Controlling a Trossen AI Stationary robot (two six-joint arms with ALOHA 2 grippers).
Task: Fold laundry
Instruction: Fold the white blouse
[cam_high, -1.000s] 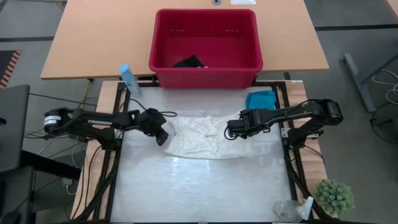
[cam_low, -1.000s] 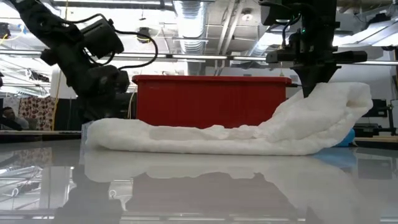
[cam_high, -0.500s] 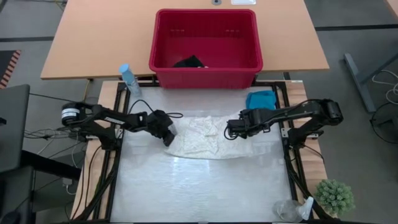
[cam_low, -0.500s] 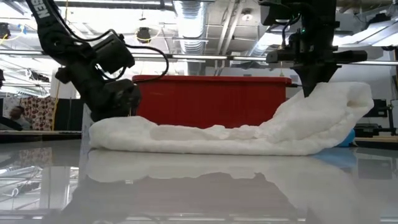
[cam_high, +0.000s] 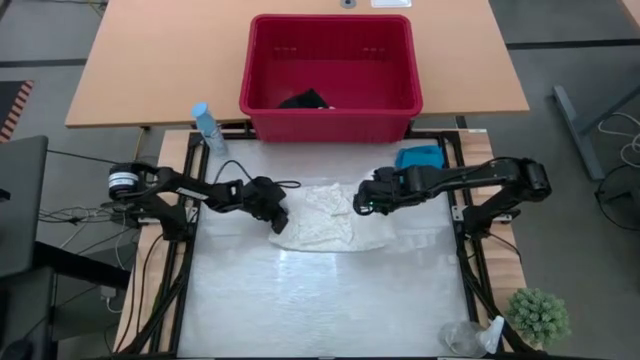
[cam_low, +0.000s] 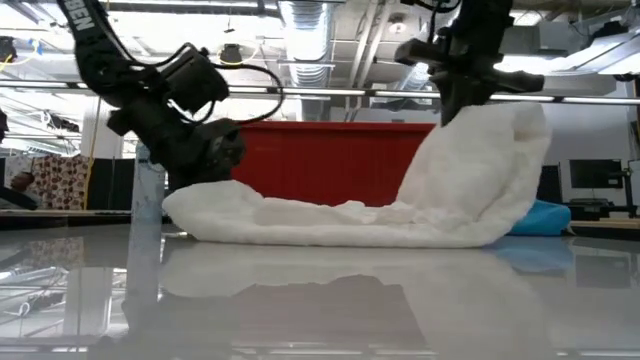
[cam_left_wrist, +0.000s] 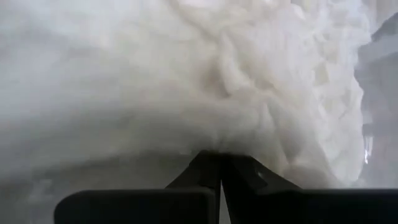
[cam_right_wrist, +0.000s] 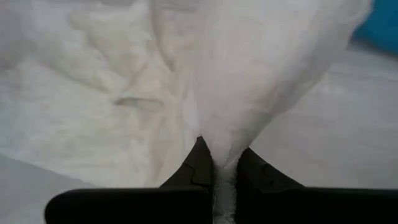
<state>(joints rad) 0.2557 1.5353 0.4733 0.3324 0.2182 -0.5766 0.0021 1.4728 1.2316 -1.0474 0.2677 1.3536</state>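
The robot's right gripper will lay the raised end of the cream cloth down on the bunched cloth (cam_high: 310, 228) beside the left gripper.
A cream-white lacy cloth (cam_high: 325, 218) lies bunched on the table between both grippers; its middle rests on the table (cam_low: 330, 222). My left gripper (cam_high: 273, 213) is shut at the cloth's left end. My right gripper (cam_high: 362, 201) is shut on the cloth's right end, which it holds raised (cam_low: 480, 150). A small turquoise garment (cam_high: 420, 158) lies flat near the table's far right corner. A dark garment (cam_high: 303, 100) lies in the red basket (cam_high: 262, 70). My left gripper has the cream cloth's left end (cam_left_wrist: 217, 140) at its shut fingertips, coming at it slanting down from the table's left. Whether cloth lies between the fingers is hidden by the bulging cloth. That end (cam_low: 205, 195) sits low, just above the table. My right gripper pinches a gathered fold of the cloth's right end (cam_right_wrist: 221, 152) between its two fingers, several layers together. The fingers come from above and from the table's right. That end is lifted, and the cloth hangs below in a slack arch (cam_low: 500, 170) down to the table.
The red basket stands beyond the table's far edge. A clear bottle with a blue cap (cam_high: 205, 125) stands at the far left corner. A small green plant (cam_high: 538, 312) and a clear object (cam_high: 468, 338) sit at the near right corner. Bare table (cam_high: 320, 300) lies on the near side.
My left gripper has moved toward the table's right, taking the cloth's left end with it. My right gripper has moved up and toward the table's left, carrying the raised right end with it. The cloth is now shorter and more bunched.
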